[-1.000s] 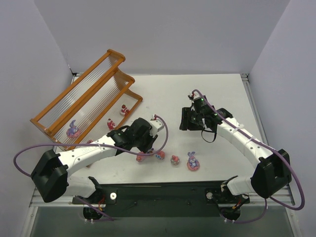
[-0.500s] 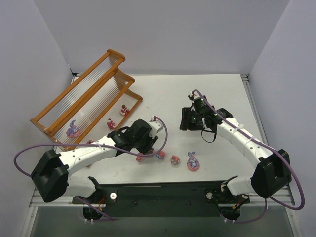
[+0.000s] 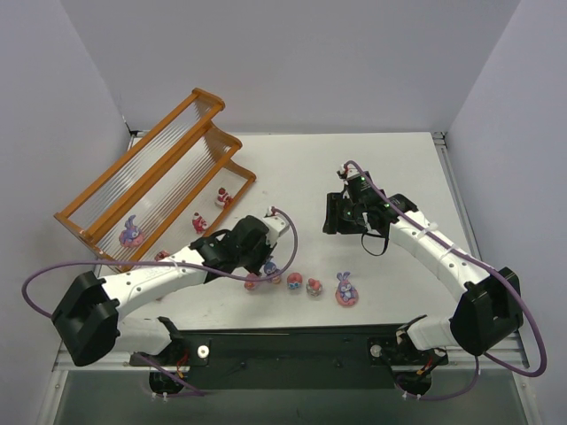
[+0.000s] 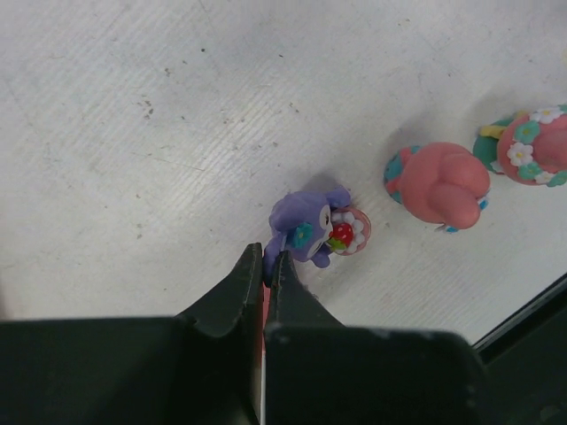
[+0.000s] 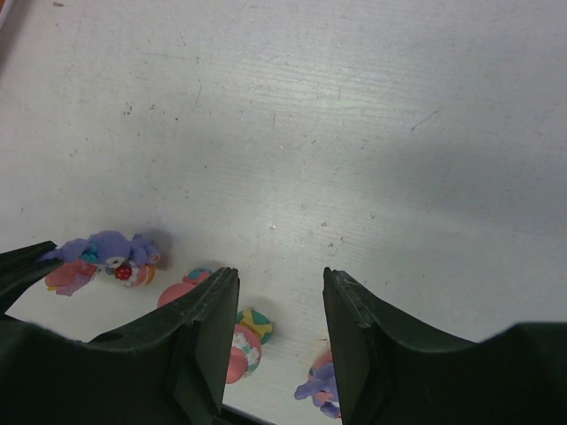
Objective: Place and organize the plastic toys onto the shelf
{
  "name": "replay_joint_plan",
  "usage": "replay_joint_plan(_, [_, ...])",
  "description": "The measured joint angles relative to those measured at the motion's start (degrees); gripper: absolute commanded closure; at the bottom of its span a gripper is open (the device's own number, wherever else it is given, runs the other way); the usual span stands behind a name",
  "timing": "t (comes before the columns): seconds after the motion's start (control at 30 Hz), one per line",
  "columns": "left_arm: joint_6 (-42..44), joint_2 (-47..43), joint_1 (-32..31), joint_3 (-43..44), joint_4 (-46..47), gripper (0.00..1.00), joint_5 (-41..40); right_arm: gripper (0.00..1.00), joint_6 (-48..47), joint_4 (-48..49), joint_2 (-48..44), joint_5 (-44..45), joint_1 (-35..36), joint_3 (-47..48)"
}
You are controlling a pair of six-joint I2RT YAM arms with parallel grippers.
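Next, I let go of the purple toy, now low over the front row, with my left gripper on the shelf's middle level (image 3: 168,189), farther back than the purple and pink toy.
The shelf (image 3: 159,186) stands at the back left; one purple and pink toy (image 3: 131,233) rests on its middle tier. Small red and pink toys (image 3: 224,197) (image 3: 199,222) lie on its lowest tier. My left gripper (image 4: 264,261) is low over the table, shut on the edge of a purple toy with a strawberry (image 4: 314,228). A pink toy (image 4: 440,184) and a flowered toy (image 4: 532,146) lie just right of it. In the top view the left gripper (image 3: 268,266) sits over the front row of toys. My right gripper (image 5: 276,341) hangs open and holds nothing, above the table's middle.
A row of toys runs along the front edge: a pink toy (image 3: 252,282), two more (image 3: 294,282) (image 3: 314,286) and a purple-eared one (image 3: 345,290). The black front rail (image 3: 292,341) lies just in front of them. Grey walls close in the table.
The left gripper's jaws have shut on the purple toy. One toy beside it has shifted slightly right. The right arm has not moved.
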Motion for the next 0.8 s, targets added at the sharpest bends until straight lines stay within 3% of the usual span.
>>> replay_joint_plan(0.33, [1.6,-5.0,0.0,3.1,-5.2,1.0,-14.3,0.57,0.0,0.0,0.0,0.1,-0.3,0.0])
replay_joint_plan(0.67, [2.8,-6.8,0.7,19.5,-17.0,1.0,-32.2,0.57,0.0,0.0,0.0,0.3,-0.7,0.0])
replay_joint_plan(0.8, [3.0,-6.7,4.2,25.1,-21.8,1.0,-35.9,0.57,0.0,0.0,0.0,0.3,-0.7,0.0])
